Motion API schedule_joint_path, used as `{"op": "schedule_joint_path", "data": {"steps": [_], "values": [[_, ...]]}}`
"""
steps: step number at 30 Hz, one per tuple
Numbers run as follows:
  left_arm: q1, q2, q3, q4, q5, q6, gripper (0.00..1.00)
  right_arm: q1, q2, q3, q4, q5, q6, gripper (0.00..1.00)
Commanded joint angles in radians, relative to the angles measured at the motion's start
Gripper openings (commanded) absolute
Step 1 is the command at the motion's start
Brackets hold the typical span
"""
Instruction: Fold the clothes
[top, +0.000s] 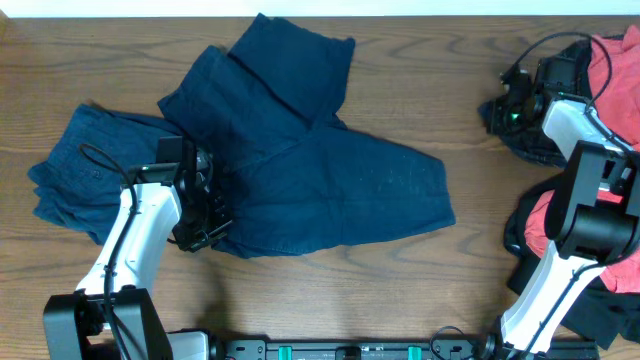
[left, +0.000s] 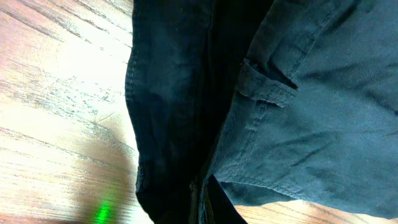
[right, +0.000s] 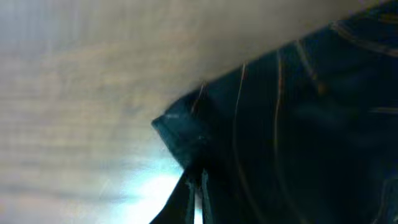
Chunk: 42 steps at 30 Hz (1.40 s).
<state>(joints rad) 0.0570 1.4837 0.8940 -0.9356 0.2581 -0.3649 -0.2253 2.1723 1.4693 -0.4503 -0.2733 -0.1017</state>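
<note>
Next, I open my left gripper, as it pinches just a thin fold of the spread navy garment, and take in the dark layer (left: 169, 180) alongside before lifting.
A navy trouser-like garment (top: 320, 170) lies spread across the middle of the table. My left gripper (top: 205, 228) is at its lower left edge. In the left wrist view the fingers (left: 202, 208) are shut on a fold of this navy fabric (left: 311, 112). A second navy garment (top: 80, 170) lies crumpled at the left. My right gripper (top: 508, 108) is at the far right, shut on the edge of a black thin-patterned garment (right: 298, 124), with the fingertips (right: 196, 183) pinching its corner. A coral-red T-shirt (top: 612, 60) lies behind the right arm.
The wooden table (top: 400, 290) shows bare wood along the front and between the garments. More coral-red and dark fabric (top: 545, 222) is piled at the right edge by the right arm's base. The left arm's base (top: 100, 320) stands at the front left.
</note>
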Motion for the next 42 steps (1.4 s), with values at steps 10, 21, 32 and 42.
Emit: {"op": "schedule_joint_path", "data": {"steps": [10, 21, 32, 42], "values": [[-0.001, -0.001, -0.006, 0.010, -0.012, 0.012, 0.06, -0.229, 0.064, 0.056, -0.020, 0.674, 0.320, 0.15], [-0.001, -0.001, -0.006, 0.021, -0.013, 0.013, 0.06, -0.391, 0.006, 0.222, -0.262, -0.264, 0.114, 0.41], [-0.001, -0.001, -0.006, -0.002, -0.013, 0.013, 0.80, -0.173, -0.103, 0.204, -0.803, -0.168, 0.049, 0.46], [-0.001, -0.001, -0.033, -0.126, -0.011, -0.033, 0.83, -0.046, -0.299, -0.156, -0.645, -0.057, 0.269, 0.49]]}}
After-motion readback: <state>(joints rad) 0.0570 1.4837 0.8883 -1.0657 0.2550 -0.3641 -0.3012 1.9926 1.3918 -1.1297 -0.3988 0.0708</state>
